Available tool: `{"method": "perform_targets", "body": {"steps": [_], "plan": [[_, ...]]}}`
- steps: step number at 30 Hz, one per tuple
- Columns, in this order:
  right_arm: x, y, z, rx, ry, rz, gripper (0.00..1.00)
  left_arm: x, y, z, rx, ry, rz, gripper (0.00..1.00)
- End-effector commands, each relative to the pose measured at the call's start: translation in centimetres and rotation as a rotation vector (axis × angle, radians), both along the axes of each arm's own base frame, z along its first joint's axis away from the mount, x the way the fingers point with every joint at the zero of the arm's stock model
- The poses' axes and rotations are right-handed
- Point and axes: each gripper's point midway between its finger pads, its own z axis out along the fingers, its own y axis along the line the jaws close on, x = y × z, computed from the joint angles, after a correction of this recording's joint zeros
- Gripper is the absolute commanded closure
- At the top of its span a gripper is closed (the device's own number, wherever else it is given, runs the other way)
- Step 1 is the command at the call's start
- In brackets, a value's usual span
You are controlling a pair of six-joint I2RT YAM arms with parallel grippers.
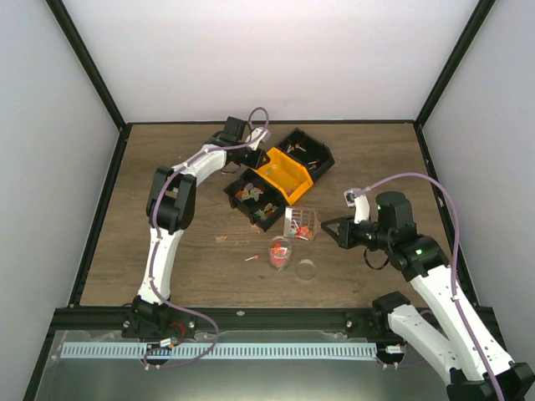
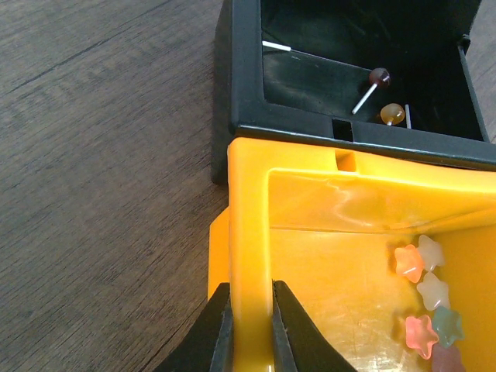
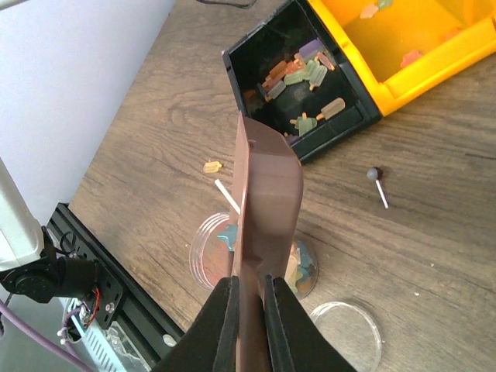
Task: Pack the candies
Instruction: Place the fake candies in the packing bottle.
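The robot's right gripper needs to set the brownish clear scoop down on the bare table (image 1: 331, 205) next to the orange bin.
Star-shaped candies (image 2: 422, 294) lie in the orange bin (image 2: 310, 256). My left gripper (image 2: 249, 329) is shut on that bin's side wall; in the top view the gripper (image 1: 248, 155) sits at the bin's far left corner. My right gripper (image 3: 249, 310) is shut on a thin brownish clear container (image 3: 267, 186), seen edge-on. In the top view it (image 1: 301, 224) holds a few candies just above the small clear cup (image 1: 280, 251). The cup (image 3: 302, 267) holds mixed candies and is partly hidden behind the held container.
A black bin (image 3: 302, 77) holds popsicle-shaped candies; another black bin (image 2: 372, 77) behind the orange one holds lollipops. A clear round lid (image 3: 345, 329) lies beside the cup. A loose lollipop (image 3: 377, 182), a white stick (image 3: 227, 195) and a yellow candy (image 3: 211, 166) lie on the table.
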Motion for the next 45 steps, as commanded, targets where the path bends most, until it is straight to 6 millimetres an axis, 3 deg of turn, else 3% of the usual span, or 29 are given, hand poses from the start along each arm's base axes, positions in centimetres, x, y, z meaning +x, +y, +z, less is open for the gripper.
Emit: {"method": "perform_targets", "body": {"steps": [1,13,21,36,45], "plan": [[0.0,-0.1,2.0,-0.022,-0.07,0.011,0.99,-3.0,-0.2,-6.3,0.068,0.133,-0.039,0.96],[-0.4,1.3,0.9,-0.07,-0.037,0.044,0.99,-2.9,-0.1,-6.3,0.068,0.131,-0.038,0.96],[0.1,0.9,0.9,-0.092,-0.054,0.017,0.99,-3.0,0.0,-6.5,0.074,0.133,-0.042,0.96],[-0.7,0.9,3.2,-0.09,-0.115,0.063,0.99,-3.0,0.0,-6.5,0.073,0.133,-0.039,0.96],[-1.1,1.0,1.8,-0.109,-0.087,0.088,0.99,-3.0,0.0,-6.5,0.074,0.134,-0.039,0.96]]}}
